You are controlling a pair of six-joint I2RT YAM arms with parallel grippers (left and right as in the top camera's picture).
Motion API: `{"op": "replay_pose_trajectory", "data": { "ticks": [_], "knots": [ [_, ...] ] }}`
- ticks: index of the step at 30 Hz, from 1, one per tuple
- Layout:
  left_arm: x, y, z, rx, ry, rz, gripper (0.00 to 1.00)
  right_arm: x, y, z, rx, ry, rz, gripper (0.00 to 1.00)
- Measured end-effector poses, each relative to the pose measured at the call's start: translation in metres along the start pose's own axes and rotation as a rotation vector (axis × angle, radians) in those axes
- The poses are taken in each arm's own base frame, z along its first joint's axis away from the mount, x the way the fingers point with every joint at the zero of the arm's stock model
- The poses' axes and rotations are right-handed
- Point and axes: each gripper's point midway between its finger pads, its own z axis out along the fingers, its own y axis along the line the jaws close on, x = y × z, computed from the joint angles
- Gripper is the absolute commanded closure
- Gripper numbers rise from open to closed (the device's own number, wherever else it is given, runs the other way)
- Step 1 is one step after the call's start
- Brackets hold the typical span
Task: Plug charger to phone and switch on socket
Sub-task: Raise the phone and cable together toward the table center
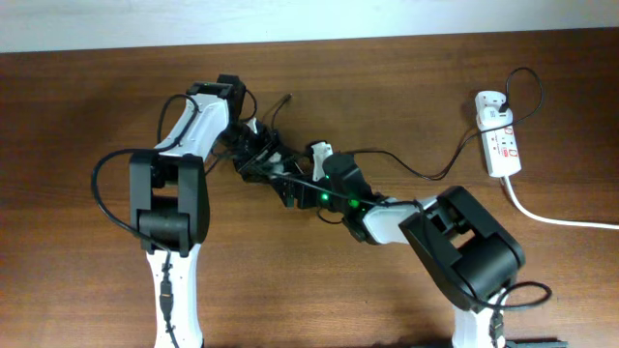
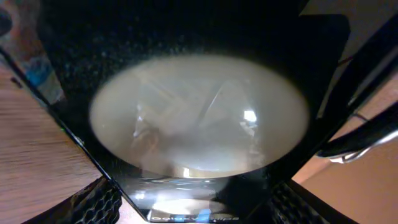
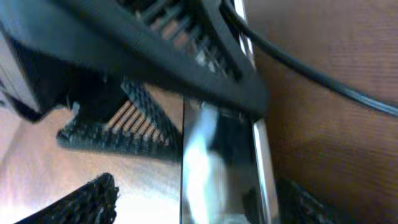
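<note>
The left gripper pinches the phone across its edges, so the right gripper should hold the phone's end while the left gripper takes the phone's flat sides [image 2: 199,118].
The phone [image 2: 199,124] is a glossy black slab that fills the left wrist view and reflects a ceiling light. It sits between my left gripper's [image 2: 196,208] two fingers, which are closed on its edges. In the overhead view both grippers meet at the table's middle and hide the phone: left gripper [image 1: 266,159], right gripper [image 1: 300,188]. In the right wrist view my right gripper [image 3: 199,205] is open, with one end of the phone [image 3: 224,174] between its spread fingers. The charger [image 1: 426,177] runs from the socket [image 1: 501,145] to the grippers and passes the phone [image 3: 323,78]. Its tip shows just behind the grippers.
The socket lies at the far right with a white plug adaptor [image 1: 488,100] at its top end. Its thick white cord [image 1: 551,217] trails off the right edge. The brown wooden table [image 1: 87,97] meets a white wall at the back.
</note>
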Motion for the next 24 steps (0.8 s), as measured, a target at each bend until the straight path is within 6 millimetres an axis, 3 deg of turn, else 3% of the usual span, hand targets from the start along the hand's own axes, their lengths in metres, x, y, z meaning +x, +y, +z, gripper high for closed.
{"op": "replay_pose_trajectory", "data": {
  "ticks": [1, 3, 4, 5, 6, 10, 13, 15, 16, 17, 20, 21, 24],
  "knots": [
    [0.002, -0.001, 0.001, 0.010, 0.013, -0.002, 1.00, -0.001, -0.001, 0.002, 0.005, -0.001, 0.014, 0.57],
    [0.003, -0.001, 0.002, 0.015, 0.022, -0.005, 1.00, 0.001, -0.005, 0.003, 0.021, 0.003, 0.031, 0.74],
    [0.004, -0.001, 0.002, 0.017, 0.024, 0.000, 0.96, 0.002, -0.010, 0.003, 0.033, 0.005, 0.043, 0.89],
    [0.004, -0.001, 0.002, 0.018, 0.025, 0.002, 0.34, 0.002, -0.013, 0.003, 0.038, 0.008, 0.054, 0.96],
    [0.004, -0.002, 0.002, 0.023, 0.028, 0.013, 0.00, 0.001, -0.011, 0.003, 0.023, 0.010, 0.082, 0.96],
    [0.016, -0.005, -0.003, 0.116, 0.109, 0.040, 0.01, -0.001, -0.005, 0.001, -0.041, 0.036, 0.087, 0.96],
    [0.024, 0.002, -0.025, 0.033, 0.024, 0.128, 0.01, -0.006, -0.012, -0.006, -0.071, 0.054, 0.113, 0.96],
    [0.043, -0.025, -0.104, -0.008, -0.220, 0.307, 0.01, -0.011, -0.021, -0.013, -0.093, 0.067, 0.143, 0.96],
    [0.054, -0.029, -0.132, -0.034, -0.308, 0.350, 0.01, -0.011, -0.022, -0.020, -0.089, 0.091, 0.165, 0.96],
    [0.074, -0.036, -0.173, -0.058, -0.437, 0.409, 0.01, -0.017, -0.018, -0.029, -0.092, 0.093, 0.173, 0.96],
    [0.108, -0.039, -0.227, -0.077, -0.646, 0.506, 0.01, -0.032, 0.006, -0.060, -0.080, 0.105, 0.186, 0.96],
    [0.114, -0.033, -0.229, -0.075, -0.696, 0.527, 0.01, -0.041, 0.017, -0.072, -0.089, 0.093, 0.177, 0.96],
    [0.123, -0.002, -0.196, -0.030, -0.797, 0.577, 0.01, -0.058, 0.039, -0.103, -0.111, 0.073, 0.173, 0.96]
  ]
}}
